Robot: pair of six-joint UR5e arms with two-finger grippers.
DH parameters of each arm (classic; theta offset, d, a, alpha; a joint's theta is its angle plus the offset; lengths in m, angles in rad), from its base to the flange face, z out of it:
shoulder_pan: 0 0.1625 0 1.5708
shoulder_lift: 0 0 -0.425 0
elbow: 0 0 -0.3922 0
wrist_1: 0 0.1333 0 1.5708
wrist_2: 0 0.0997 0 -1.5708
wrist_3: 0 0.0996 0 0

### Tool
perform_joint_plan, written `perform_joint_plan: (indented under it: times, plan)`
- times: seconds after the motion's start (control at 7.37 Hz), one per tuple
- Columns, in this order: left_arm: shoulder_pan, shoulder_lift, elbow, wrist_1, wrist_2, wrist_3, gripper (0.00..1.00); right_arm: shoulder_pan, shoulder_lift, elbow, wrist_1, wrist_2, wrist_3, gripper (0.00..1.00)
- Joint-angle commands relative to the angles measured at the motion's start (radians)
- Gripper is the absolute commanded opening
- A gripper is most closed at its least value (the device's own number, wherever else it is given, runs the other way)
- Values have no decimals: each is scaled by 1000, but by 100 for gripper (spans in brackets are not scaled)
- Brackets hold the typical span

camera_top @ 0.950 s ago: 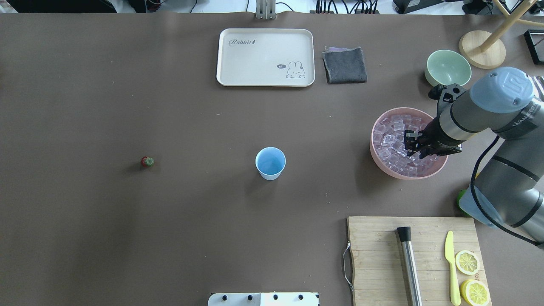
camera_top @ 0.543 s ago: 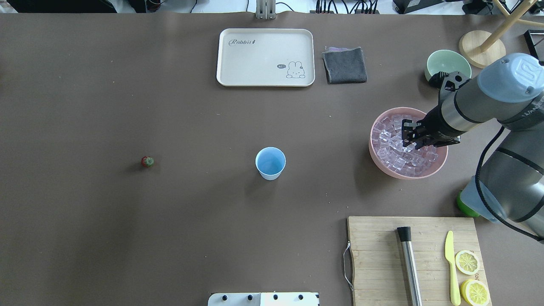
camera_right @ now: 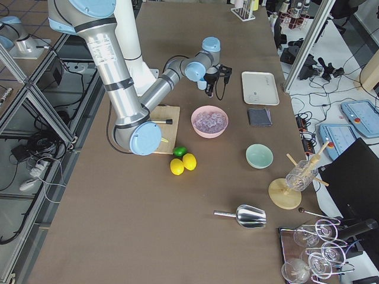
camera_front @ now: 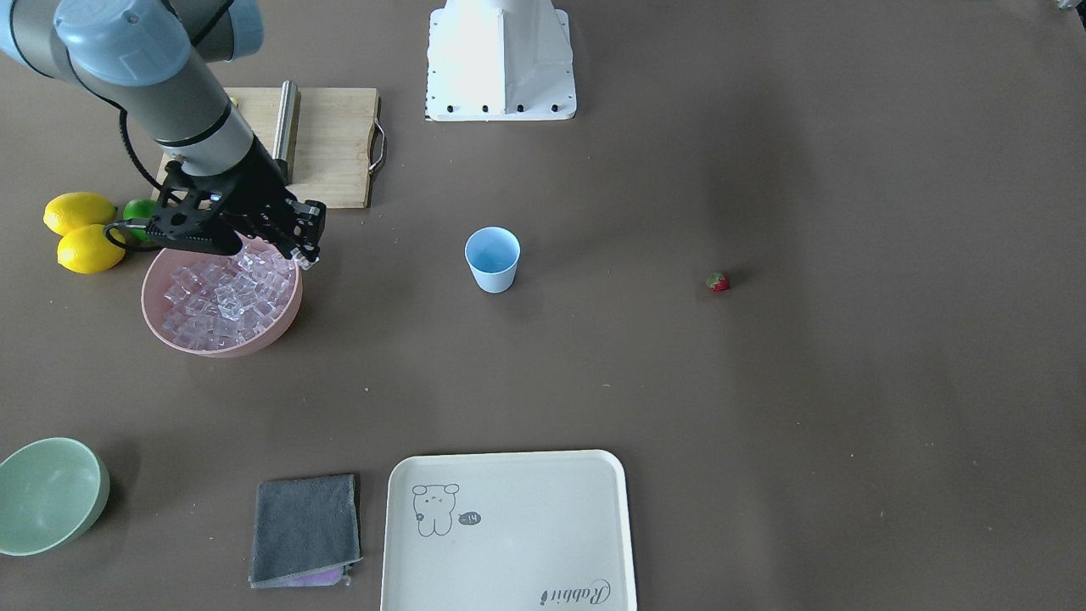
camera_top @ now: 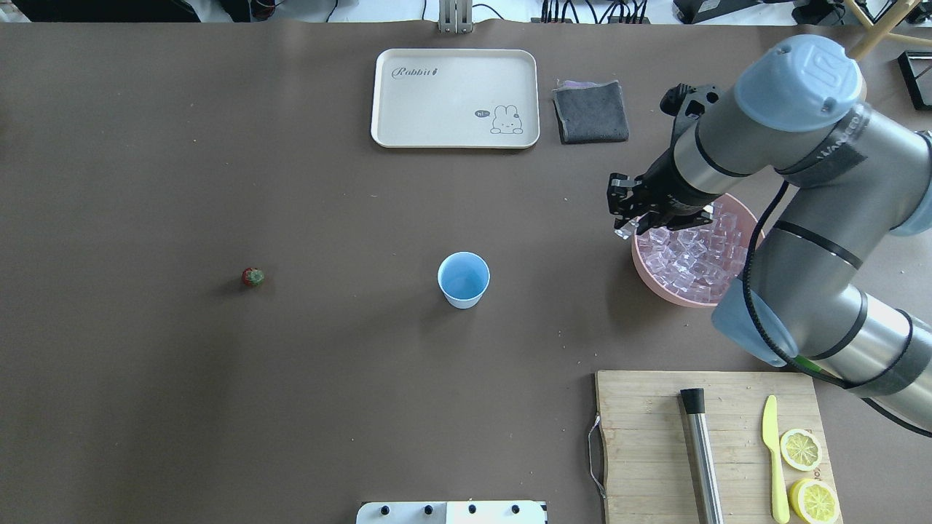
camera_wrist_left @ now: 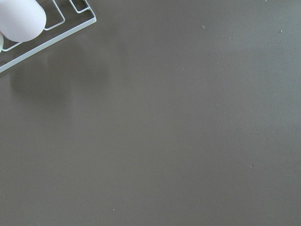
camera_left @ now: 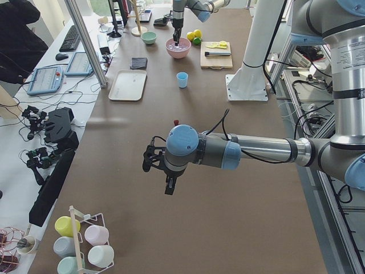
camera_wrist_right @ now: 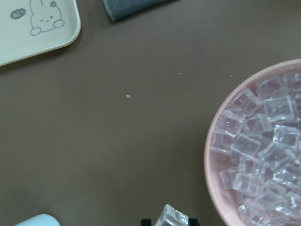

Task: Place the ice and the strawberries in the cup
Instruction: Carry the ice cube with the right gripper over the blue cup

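Observation:
Next, my right gripper lets go of the piece of ice inside the light blue cup [camera_front: 493,250], between the pink bowl and the strawberry.
My right gripper [camera_top: 624,224] is shut on one clear piece of ice [camera_wrist_right: 171,217] and hangs over the left rim of the pink bowl [camera_top: 655,282]. That bowl is heaped with more ice [camera_top: 688,255]. The light blue cup [camera_top: 463,279] stands upright at mid-table, well to the left of the gripper. The strawberry [camera_top: 252,276] lies alone further left. My left gripper [camera_left: 170,185] shows only in the exterior left view, above bare table beyond the strawberry [camera_left: 176,121]; I cannot tell whether it is open or shut.
A cream tray [camera_top: 455,98] and a grey cloth [camera_top: 590,110] lie at the far edge. The cutting board [camera_top: 648,437] carries a muddler, a knife and lemon halves. Lemons [camera_front: 81,212] and a green bowl [camera_front: 47,496] flank the pink bowl. A rack of cups [camera_left: 85,245] stands beyond the left arm.
My right gripper has risen out of the pink bowl and moved left to its rim, carrying a piece of ice. The cup and strawberry have not moved.

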Motion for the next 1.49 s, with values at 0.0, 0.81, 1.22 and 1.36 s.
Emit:
perform_joint_plan:
  times: [0.0, 0.81, 1.22, 1.36]
  plan:
    - [1, -7, 6, 0, 0, 0, 98, -119, 177, -70, -19, -78, 168, 0]
    - [-5, 6, 3, 0, -2, 0, 98, -246, 322, -240, -11, -195, 265, 0]
    - [-5, -4, 3, 0, -2, -4, 98, -244, 324, -269, -10, -198, 258, 45]
    - [-3, -7, 4, 0, -2, -4, 98, -244, 322, -279, -8, -200, 255, 70]
